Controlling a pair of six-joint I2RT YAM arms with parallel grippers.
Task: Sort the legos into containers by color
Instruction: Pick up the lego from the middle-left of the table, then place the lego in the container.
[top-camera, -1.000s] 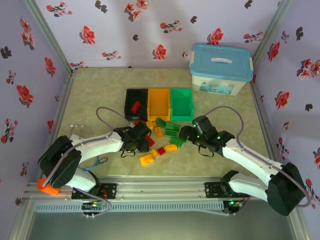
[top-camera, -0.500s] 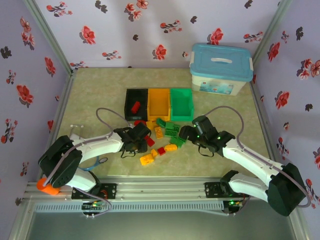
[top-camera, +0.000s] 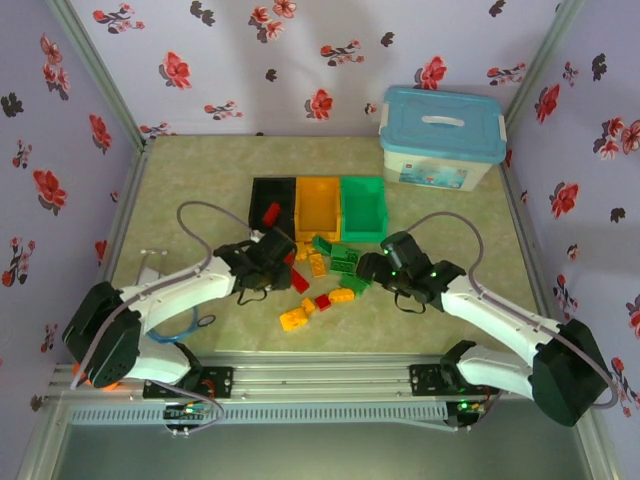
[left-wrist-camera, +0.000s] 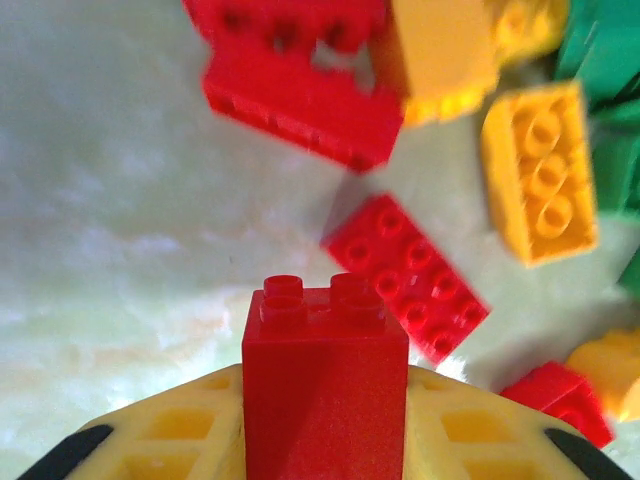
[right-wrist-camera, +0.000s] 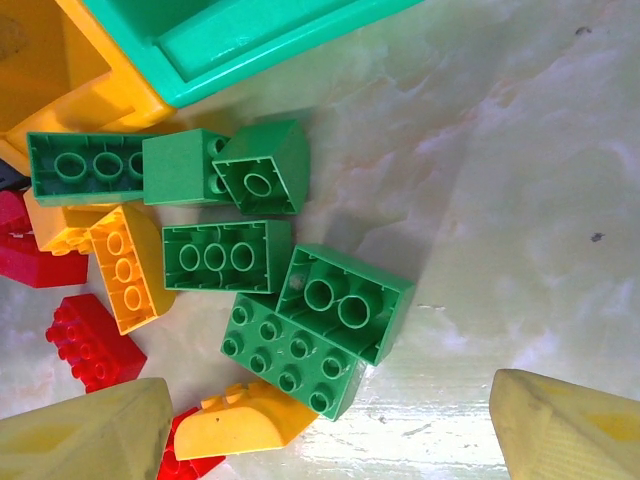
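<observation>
Next, my left gripper puts the red lego brick down in the front part of the black bin (top-camera: 264, 225), beside its red brick.
My left gripper (left-wrist-camera: 325, 425) is shut on a red lego brick (left-wrist-camera: 325, 380), studs pointing away, held between the yellow pads (left-wrist-camera: 170, 435) above the table. In the top view it (top-camera: 274, 262) hangs just in front of the black bin (top-camera: 255, 192), which holds one red brick (top-camera: 271, 212). The yellow-orange bin (top-camera: 318, 208) and the green bin (top-camera: 363, 207) stand beside it. Loose red, yellow-orange and green legos (top-camera: 325, 275) lie in front of the bins. My right gripper (right-wrist-camera: 330, 440) is open over the green bricks (right-wrist-camera: 290, 355), holding nothing; it (top-camera: 372, 268) sits at the pile's right edge.
A large white box with a light blue lid (top-camera: 441, 138) stands at the back right. Flowered walls close in the table on three sides. A blue-handled item (top-camera: 195, 322) lies near the left arm's base.
My left gripper has closed on the red brick and moved with it up and towards the black bin. The right gripper has stayed in place, still open.
</observation>
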